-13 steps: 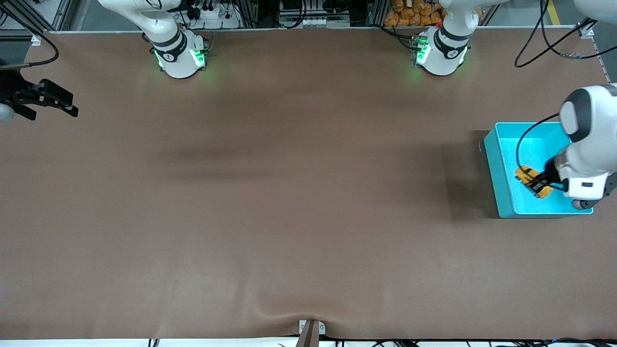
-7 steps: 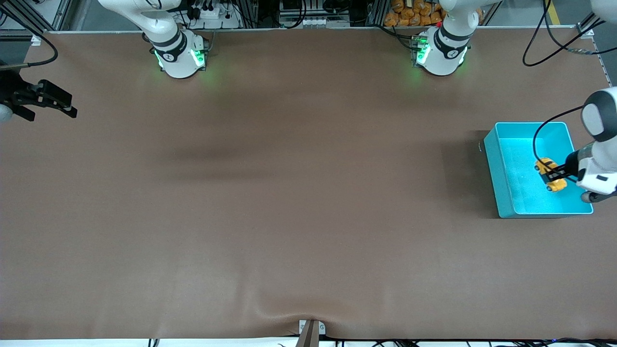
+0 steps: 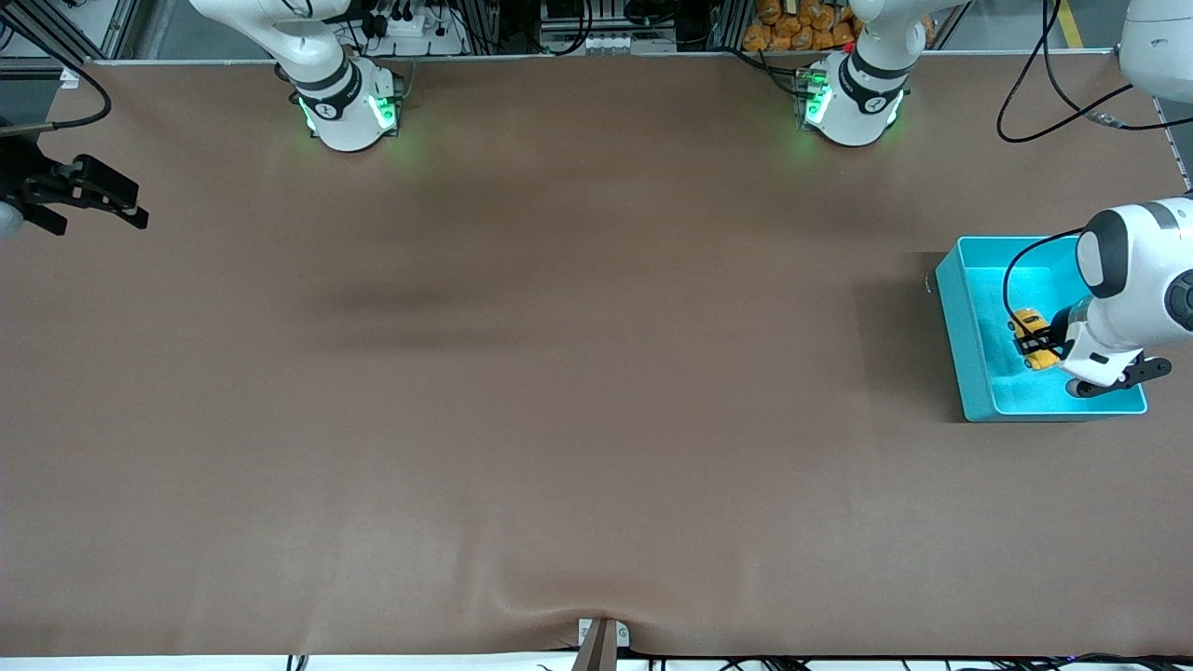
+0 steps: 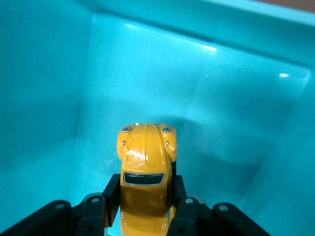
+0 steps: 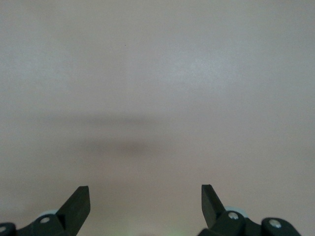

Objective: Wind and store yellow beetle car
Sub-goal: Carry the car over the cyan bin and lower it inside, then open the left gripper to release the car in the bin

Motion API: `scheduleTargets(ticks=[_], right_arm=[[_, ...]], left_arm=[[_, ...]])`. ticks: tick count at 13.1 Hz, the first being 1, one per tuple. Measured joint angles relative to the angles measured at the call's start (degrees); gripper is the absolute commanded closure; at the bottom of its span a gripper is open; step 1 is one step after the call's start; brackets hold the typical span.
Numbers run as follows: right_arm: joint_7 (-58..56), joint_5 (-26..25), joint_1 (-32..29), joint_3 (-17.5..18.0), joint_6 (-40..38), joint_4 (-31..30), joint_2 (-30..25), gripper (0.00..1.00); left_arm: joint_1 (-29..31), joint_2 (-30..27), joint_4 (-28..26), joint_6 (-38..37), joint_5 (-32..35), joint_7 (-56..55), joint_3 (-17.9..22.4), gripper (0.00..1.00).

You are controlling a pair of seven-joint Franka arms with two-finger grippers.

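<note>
My left gripper is going to put the yellow beetle car down on the cyan bin's bottom near its mat-side [image 3: 1012,347] [image 4: 160,177].
The yellow beetle car [image 3: 1031,335] [image 4: 145,167] hangs inside the cyan bin [image 3: 969,363], just above its floor [image 4: 162,88]. My left gripper [image 3: 1040,348] [image 4: 145,189] is shut on the car's sides, black fingers [image 4: 112,189] pressed against its body, nose pointing toward the bin's wall. My right gripper [image 3: 126,207] [image 5: 145,201] waits open over the bare table at the right arm's end, with nothing between its fingers.
The brown table mat [image 3: 559,373] spreads wide between the two arm bases [image 3: 349,112] [image 3: 853,107]. The bin stands at the left arm's end of the table. A small bracket [image 3: 601,638] sits at the table's near edge.
My left gripper swung the car toward the bin's outer side, then back toward its middle and lower in the bin. The right arm stayed still.
</note>
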Motion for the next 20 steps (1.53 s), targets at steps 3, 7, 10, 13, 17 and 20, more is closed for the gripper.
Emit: scheduleTargets(ticks=[3,7,10,13,17,20], right_arm=[[0.0,0.0,0.0,0.0,0.0,0.0,0.0,0.0],[0.0,0.0,0.0,0.0,0.0,-0.1,0.0,0.0],[0.0,0.0,0.0,0.0,0.0,-0.2,0.0,0.0],[0.0,0.0,0.0,0.0,0.0,-0.3,0.0,0.0],[0.0,0.0,0.0,0.0,0.1,-0.4,0.0,0.0],[0.0,0.0,0.0,0.0,0.1,-0.4,0.0,0.0]], left_arm=[[0.8,1.0,-0.1,1.1,0.1,0.4,0.0,0.98],[0.8,2.4,-0.3,1.5,0.1,0.5,-0.3,0.91],[0.8,3.5,-0.3,2.4,0.1,0.5,-0.3,0.48],[0.8,3.9,-0.3,2.7,0.1,0.5,-0.3,0.11],[0.8,3.9,-0.1,3.1,0.1,0.5,-0.3,0.0],[0.8,2.9,1.0,3.5,0.1,0.5,-0.3,0.0]])
